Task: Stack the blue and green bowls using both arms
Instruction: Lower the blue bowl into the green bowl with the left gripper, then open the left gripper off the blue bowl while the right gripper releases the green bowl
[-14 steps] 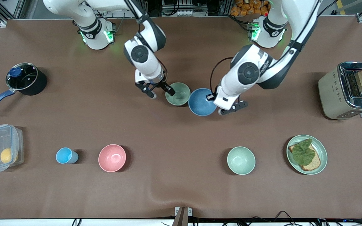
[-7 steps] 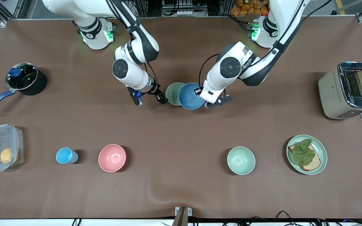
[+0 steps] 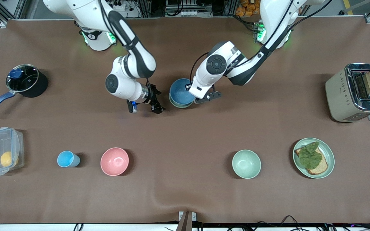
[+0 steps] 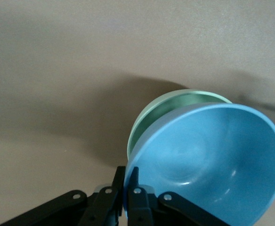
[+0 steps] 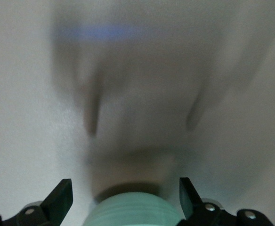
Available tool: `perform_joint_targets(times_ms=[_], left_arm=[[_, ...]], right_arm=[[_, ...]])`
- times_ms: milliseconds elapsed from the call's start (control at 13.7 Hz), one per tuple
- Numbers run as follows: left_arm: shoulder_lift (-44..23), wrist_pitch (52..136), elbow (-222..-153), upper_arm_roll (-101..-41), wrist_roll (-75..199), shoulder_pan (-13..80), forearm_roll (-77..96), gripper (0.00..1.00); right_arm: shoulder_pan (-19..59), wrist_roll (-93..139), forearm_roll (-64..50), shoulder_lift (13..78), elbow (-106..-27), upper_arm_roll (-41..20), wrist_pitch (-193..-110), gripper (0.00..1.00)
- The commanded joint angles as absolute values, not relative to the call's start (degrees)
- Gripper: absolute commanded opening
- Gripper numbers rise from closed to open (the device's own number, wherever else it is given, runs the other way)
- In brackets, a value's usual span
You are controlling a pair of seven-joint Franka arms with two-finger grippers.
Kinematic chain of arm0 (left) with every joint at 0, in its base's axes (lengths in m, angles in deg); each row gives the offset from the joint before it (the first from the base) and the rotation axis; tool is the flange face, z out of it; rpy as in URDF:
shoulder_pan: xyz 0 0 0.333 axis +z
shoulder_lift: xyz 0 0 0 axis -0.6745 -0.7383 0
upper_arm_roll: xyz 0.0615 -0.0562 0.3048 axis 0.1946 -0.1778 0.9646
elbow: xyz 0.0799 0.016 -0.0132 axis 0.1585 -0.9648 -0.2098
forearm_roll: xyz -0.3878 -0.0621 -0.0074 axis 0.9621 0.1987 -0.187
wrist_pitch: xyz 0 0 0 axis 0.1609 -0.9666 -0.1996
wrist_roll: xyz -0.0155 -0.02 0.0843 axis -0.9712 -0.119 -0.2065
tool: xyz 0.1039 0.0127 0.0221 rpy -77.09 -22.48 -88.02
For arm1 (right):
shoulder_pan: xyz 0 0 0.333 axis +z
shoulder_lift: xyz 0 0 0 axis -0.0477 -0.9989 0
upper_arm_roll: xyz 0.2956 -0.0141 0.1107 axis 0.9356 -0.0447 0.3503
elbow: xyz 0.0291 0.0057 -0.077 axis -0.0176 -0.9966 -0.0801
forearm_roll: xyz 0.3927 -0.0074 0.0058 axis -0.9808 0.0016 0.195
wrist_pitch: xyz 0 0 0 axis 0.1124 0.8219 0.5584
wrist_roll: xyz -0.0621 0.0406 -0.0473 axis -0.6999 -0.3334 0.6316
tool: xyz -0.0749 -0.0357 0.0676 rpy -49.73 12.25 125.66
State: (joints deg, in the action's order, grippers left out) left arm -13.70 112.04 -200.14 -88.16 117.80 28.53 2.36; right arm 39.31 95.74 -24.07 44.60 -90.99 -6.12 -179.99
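I will use my left gripper to let go of the blue bowl down inside the green bowl [image 3: 180, 97] [image 4: 194, 153] that is between my two grippers.
My left gripper [image 3: 190, 91] is shut on the rim of the blue bowl [image 3: 179, 92] and holds it tilted over the green bowl [image 3: 176, 105], of which only an edge shows underneath. In the left wrist view the fingers [image 4: 129, 181] pinch the blue bowl [image 4: 208, 160], with the green bowl's rim [image 4: 149, 117] showing past it. My right gripper [image 3: 145, 109] stands open beside the bowls, toward the right arm's end of the table, and holds nothing. In the right wrist view a blurred pale green shape [image 5: 133, 212] lies low between the open right gripper [image 5: 125, 195].
Nearer the front camera stand a light-blue cup [image 3: 66, 159], a pink bowl [image 3: 114, 161], a second green bowl [image 3: 246, 164] and a green plate [image 3: 329, 160] with toast. A toaster [image 3: 339, 93], a pot [image 3: 24, 80] and a clear box [image 3: 2, 150] sit at the table's ends.
My left gripper carried the blue bowl sideways until it came over the green bowl. My right gripper stayed open and drew back toward its own end.
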Motion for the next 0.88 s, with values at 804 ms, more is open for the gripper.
perform_joint_targets(times_ms=[804], left_arm=[[-19.79,116.85,-197.79,-87.73,124.14,26.42,-4.49,0.00]], right_arm=[[39.56,91.50,-34.76,42.42,-89.87,-5.35,-180.31,1.00]])
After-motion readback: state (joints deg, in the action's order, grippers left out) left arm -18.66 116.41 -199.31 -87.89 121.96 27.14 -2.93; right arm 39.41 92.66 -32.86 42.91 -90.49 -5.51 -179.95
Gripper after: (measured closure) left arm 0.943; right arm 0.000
